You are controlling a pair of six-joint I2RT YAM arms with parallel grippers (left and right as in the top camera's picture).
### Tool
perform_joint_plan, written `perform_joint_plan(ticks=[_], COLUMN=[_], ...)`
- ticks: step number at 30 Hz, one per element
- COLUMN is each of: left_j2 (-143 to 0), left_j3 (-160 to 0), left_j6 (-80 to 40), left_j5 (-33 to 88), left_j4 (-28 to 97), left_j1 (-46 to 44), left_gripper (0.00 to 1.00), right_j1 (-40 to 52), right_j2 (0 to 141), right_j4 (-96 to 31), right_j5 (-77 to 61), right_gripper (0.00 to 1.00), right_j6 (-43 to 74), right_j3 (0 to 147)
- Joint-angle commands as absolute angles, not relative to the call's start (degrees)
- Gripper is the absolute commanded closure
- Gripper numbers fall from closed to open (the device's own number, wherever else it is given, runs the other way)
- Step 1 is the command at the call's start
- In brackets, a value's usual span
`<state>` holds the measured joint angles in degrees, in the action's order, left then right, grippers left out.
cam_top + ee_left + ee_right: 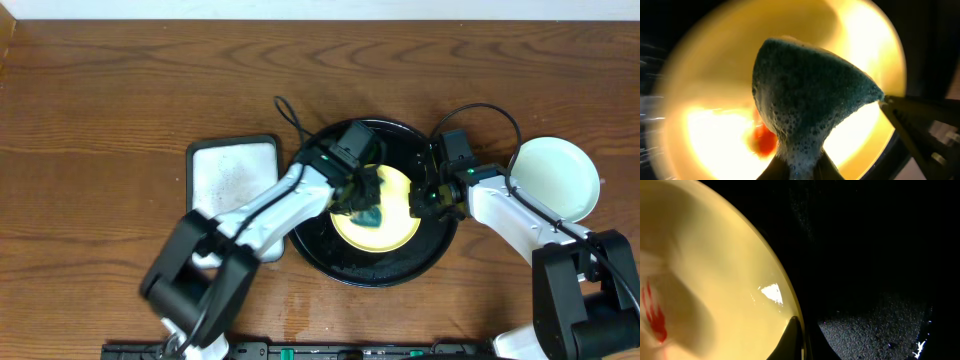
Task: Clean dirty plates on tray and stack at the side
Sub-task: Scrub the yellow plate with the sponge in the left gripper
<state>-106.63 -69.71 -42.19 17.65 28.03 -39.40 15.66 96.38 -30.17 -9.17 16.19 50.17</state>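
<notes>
Next, my left gripper lets go of the green sponge near the middle of the small white tray (225,222) with the black rim.
The yellow plate (395,232) lies in the black tray (335,250). My left gripper (362,195) is shut on a dark green foamy sponge (368,215) and holds it above the plate's face. In the left wrist view the sponge (805,90) covers the plate (710,90) beside a red smear (764,140). My right gripper (422,200) is shut on the plate's right rim. In the right wrist view its finger (801,340) pinches the rim of the plate (715,260), which bears a red smear (655,312). A pale mint plate (555,175) sits on the table at the right.
A small rectangular white tray with a black rim (232,172) stands to the left of the black tray. The black tray's floor is wet and speckled in the right wrist view (875,330). Black cables loop behind both arms.
</notes>
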Motion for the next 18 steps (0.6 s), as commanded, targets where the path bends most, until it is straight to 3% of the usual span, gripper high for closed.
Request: perform_joint_plan(ticks=[1, 6, 12, 18], left_j2=[-109.6, -112.8, -112.3, -111.5], left_j3=[-69.2, -69.2, -71.1, -73.2], left_j6=[-45.0, -43.8, -43.7, -40.1], left_j5=[23.6, 21.3, 1.5, -5.0], left_j4=[27.1, 29.8, 42.0, 44.2], left_j1=[-40.7, -40.8, -37.1, -35.4], left_gripper=[0.92, 0.92, 0.93, 0.93], right_j1=[15.9, 15.9, 15.8, 15.9], right_j2=[96.9, 96.9, 96.9, 96.9], right_j4=[-31.0, -31.1, -31.3, -31.2], right_j5=[-6.3, -6.3, -6.3, -6.2], right_gripper=[0.99, 0.99, 0.99, 0.99], right_j6=[17.1, 17.1, 17.1, 17.1], right_j3=[49.4, 49.4, 49.4, 49.4])
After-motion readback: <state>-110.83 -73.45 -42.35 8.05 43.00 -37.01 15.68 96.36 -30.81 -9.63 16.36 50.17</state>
